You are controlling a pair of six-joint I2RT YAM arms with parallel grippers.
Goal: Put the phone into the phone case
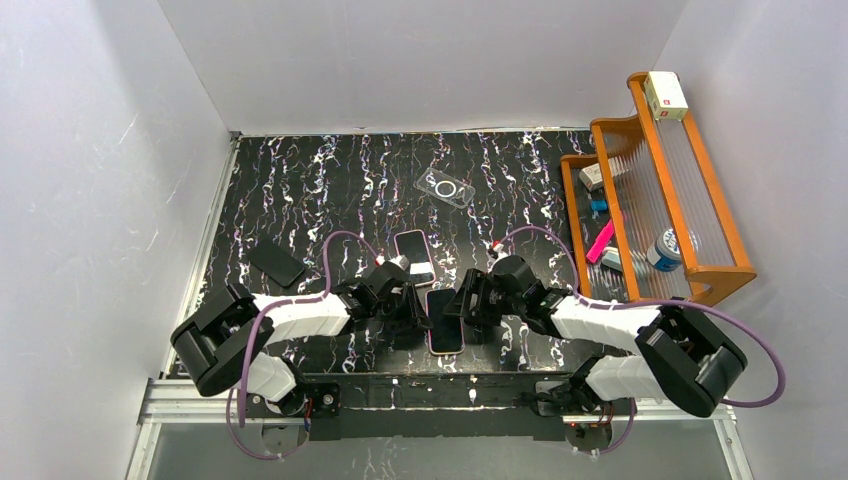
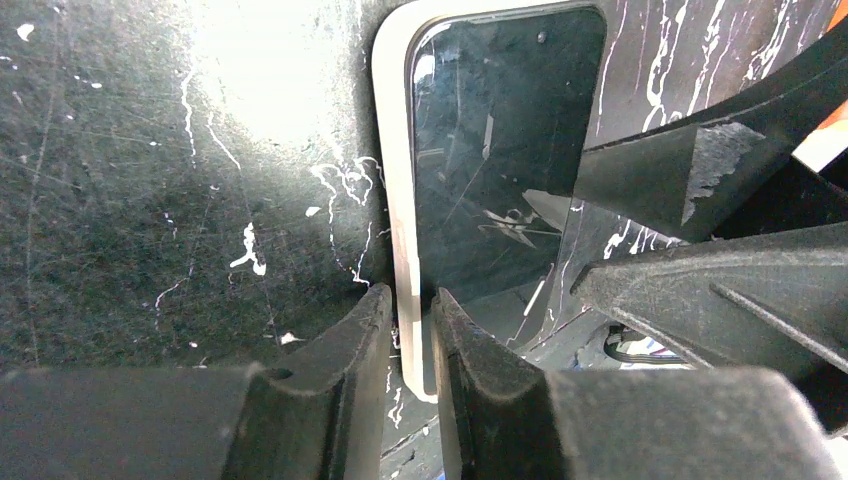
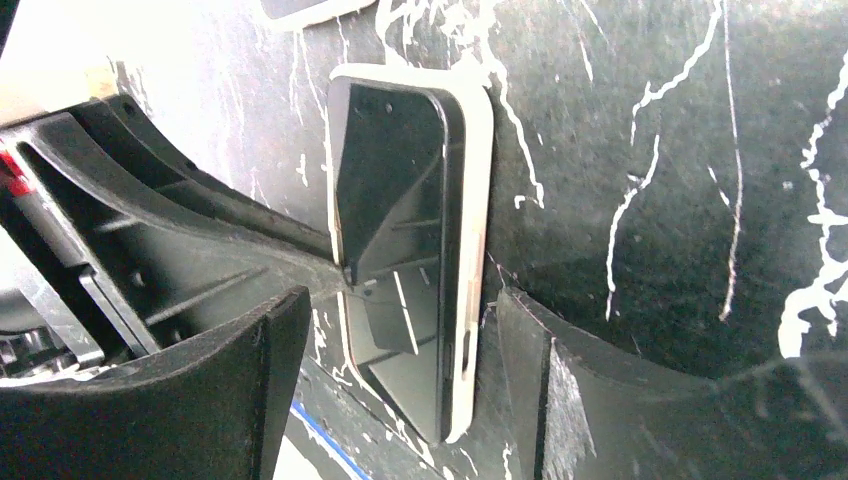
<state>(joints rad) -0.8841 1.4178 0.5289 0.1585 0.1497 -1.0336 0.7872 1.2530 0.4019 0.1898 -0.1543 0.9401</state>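
Note:
The phone's dark edge sticks up above the white phone case's rim, so my right gripper should pinch that side point(image 3: 466, 325) and lift both clear before it presses the phone in.
The phone point(image 1: 445, 322) lies face up, its dark screen point(image 2: 500, 150) inside the white phone case point(image 2: 393, 200), on the black marbled table between my two grippers. My left gripper point(image 1: 422, 310) reaches in from the left. Its fingers point(image 2: 410, 310) are nearly together, pinching the case's left rim. My right gripper point(image 1: 462, 308) comes in from the right and stands open point(image 3: 400, 300) across the phone point(image 3: 400, 180). One of its fingers is beside the case's white right edge point(image 3: 478, 200), the other well apart. The phone's near end is lifted a little.
A second phone point(image 1: 414, 256) lies just behind. A dark flat slab point(image 1: 276, 264) sits at the left and a clear case point(image 1: 446, 187) farther back. A wooden rack point(image 1: 700, 200) holding small items stands along the right wall.

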